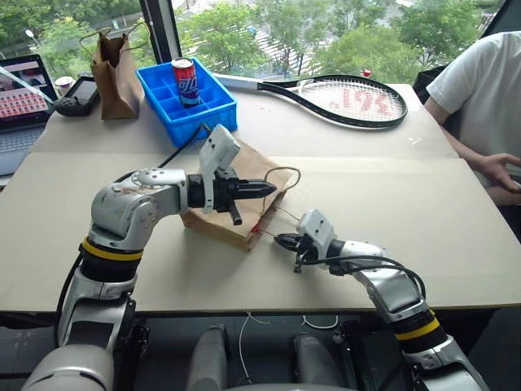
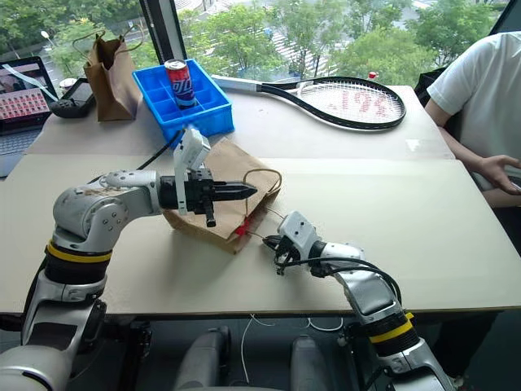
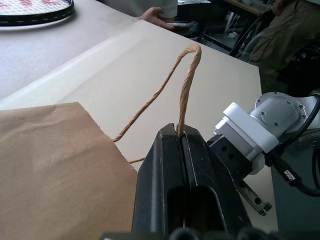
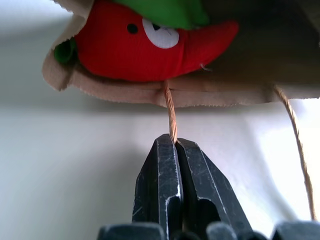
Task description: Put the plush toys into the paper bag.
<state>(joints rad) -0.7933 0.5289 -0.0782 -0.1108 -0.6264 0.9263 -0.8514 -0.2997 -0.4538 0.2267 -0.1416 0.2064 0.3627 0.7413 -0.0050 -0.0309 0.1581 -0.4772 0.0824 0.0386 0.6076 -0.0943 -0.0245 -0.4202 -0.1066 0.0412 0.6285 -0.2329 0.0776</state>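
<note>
My left gripper needs to release the paper bag's handle, leaving the bag upright on the table at my right gripper's fingertips (image 1: 278, 233).
The paper bag (image 1: 244, 167) lies flat on the table with its mouth toward the right. My left gripper (image 3: 179, 135) hovers over it, shut on one twine handle (image 3: 185, 85), which rises in a loop. My right gripper (image 4: 173, 141) sits low at the bag's mouth, shut on the other twine handle (image 4: 171, 107). Inside the mouth lies the red chili plush toy (image 4: 150, 45) with its white eye, and the lime-green plush toy (image 4: 170, 10) rests above it. In the left eye view only a red speck (image 1: 257, 231) of the chili shows at the bag's near corner.
A darker brown upright bag (image 1: 118, 77) stands at the back left beside a blue bin (image 1: 203, 122) holding a soda can (image 1: 186, 81). A tennis racket (image 1: 358, 102) lies at the back. A laptop (image 1: 20, 90) is far left. A person's hand (image 1: 496, 167) rests at the right edge.
</note>
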